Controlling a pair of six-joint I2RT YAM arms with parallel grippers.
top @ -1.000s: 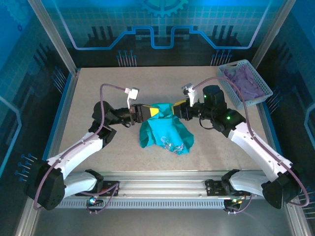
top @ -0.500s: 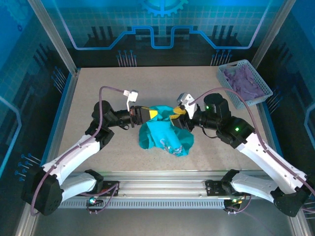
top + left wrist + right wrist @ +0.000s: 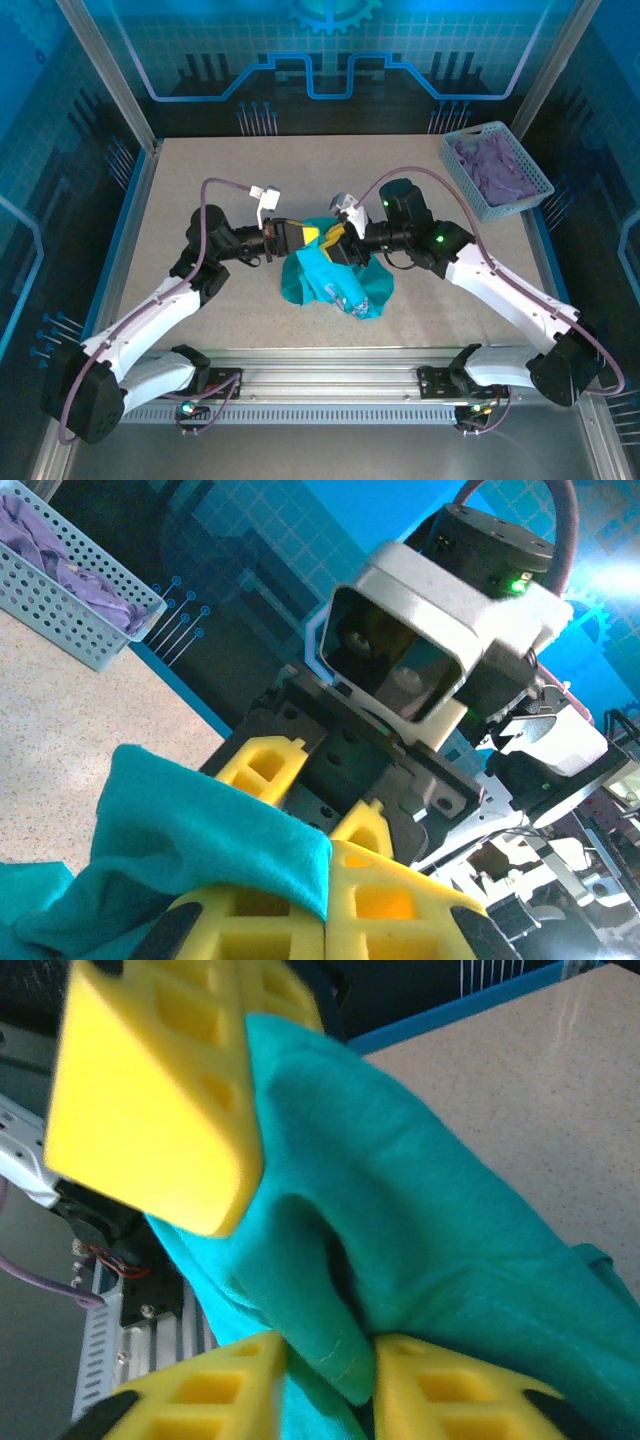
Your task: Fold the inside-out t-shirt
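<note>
My left gripper pinches the t-shirt's upper edge and my right gripper's fingers are still open around the cloth beside it, so next my right gripper should close and hold while my left gripper opens and takes the t-shirt farther down (image 3: 306,263).
The inside-out t-shirt (image 3: 340,280) is a teal bundle at the table's middle, its upper edge lifted between both grippers. My left gripper (image 3: 313,234) comes in from the left. Its yellow fingers (image 3: 250,930) are pressed together on a teal edge (image 3: 190,830), so it is shut on the t-shirt. My right gripper (image 3: 333,240) meets it from the right, almost touching. In the right wrist view a fold of the t-shirt (image 3: 420,1190) hangs in the gap of the right gripper (image 3: 330,1380), whose fingers are still open around it. The left gripper's finger (image 3: 150,1090) shows just above.
A pale blue basket (image 3: 530,158) holding purple cloth (image 3: 495,165) stands at the back right corner; it also appears in the left wrist view as the basket (image 3: 60,620). Bare speckled tabletop (image 3: 200,170) surrounds the shirt. Frame posts and blue walls border the table.
My right arm has swung left, bringing its gripper up against the left gripper, and its jaws are around the cloth but not yet shut on it. The left gripper has stayed shut and nearly still.
</note>
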